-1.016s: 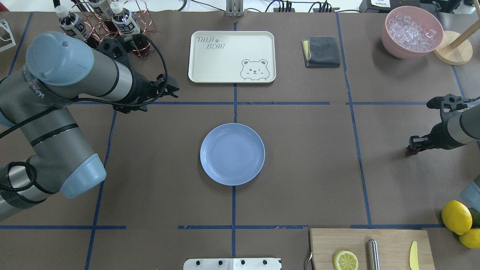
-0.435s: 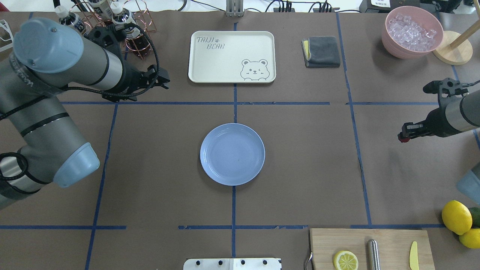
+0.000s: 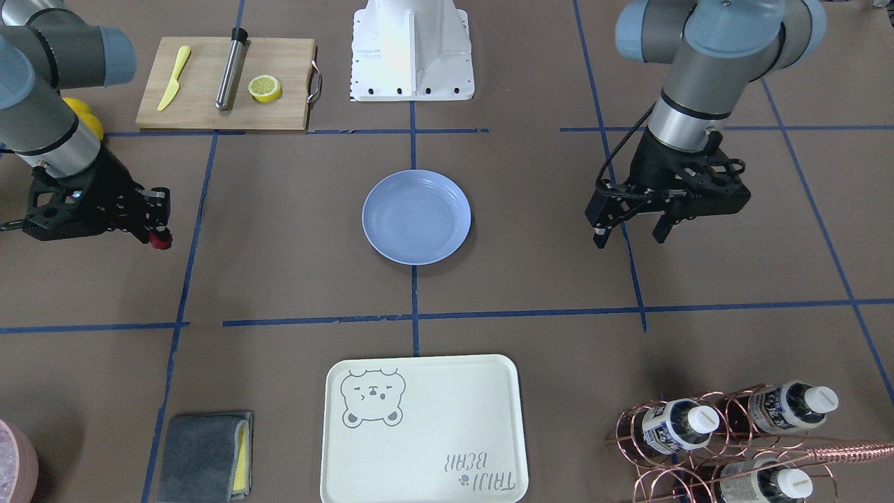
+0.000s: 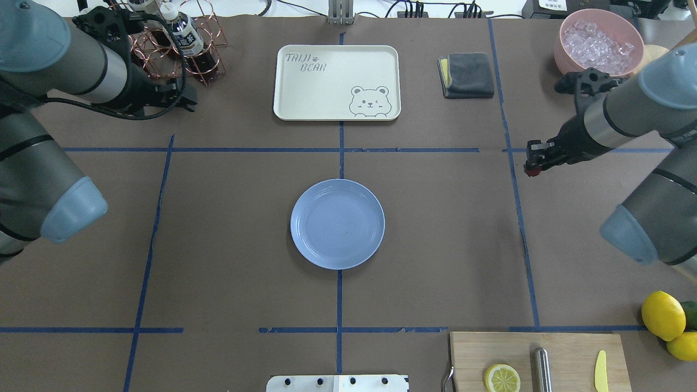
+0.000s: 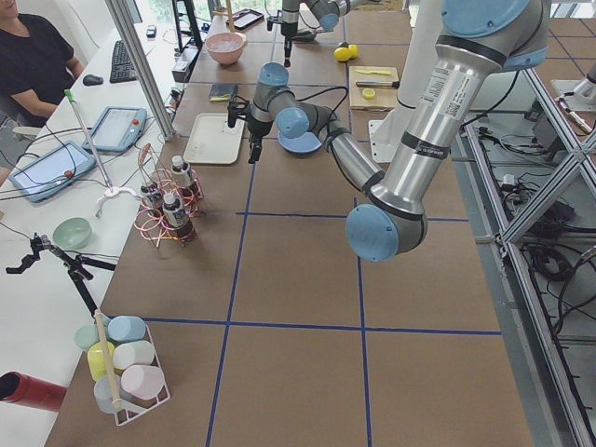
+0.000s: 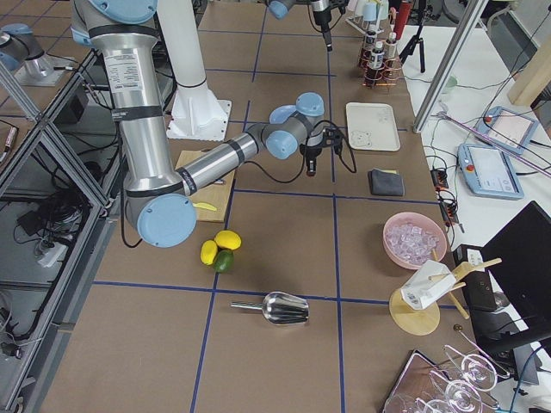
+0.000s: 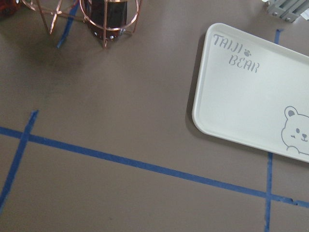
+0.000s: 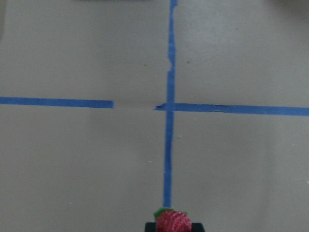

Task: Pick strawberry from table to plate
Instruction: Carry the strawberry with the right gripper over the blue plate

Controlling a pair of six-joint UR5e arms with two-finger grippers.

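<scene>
My right gripper needs to release the strawberry near the middle of the round light-blue plate (image 3: 412, 226). The strawberry is now above the blue tape line.
The strawberry (image 3: 160, 239) is small and red, and my right gripper (image 4: 533, 166) is shut on it above the brown table (image 4: 435, 245), over a blue tape line to the right of the plate. In the right wrist view the strawberry (image 8: 172, 221) shows between the fingertips at the bottom edge. The round light-blue plate (image 4: 337, 224) lies empty at the table's centre. My left gripper (image 3: 630, 234) hangs open and holds nothing, near the bottle rack at the far left.
A cream bear tray (image 4: 336, 81) and a grey cloth (image 4: 467, 74) lie at the far side. A pink bowl of ice (image 4: 599, 43) is far right. Copper bottle rack (image 4: 174, 38) far left. A cutting board (image 4: 539, 362) with half a lemon and whole lemons (image 4: 663, 314) sit near right.
My right arm has swung inward and away from the robot with the strawberry in its grip. My left arm has pulled back toward the far left, by the bottle rack.
</scene>
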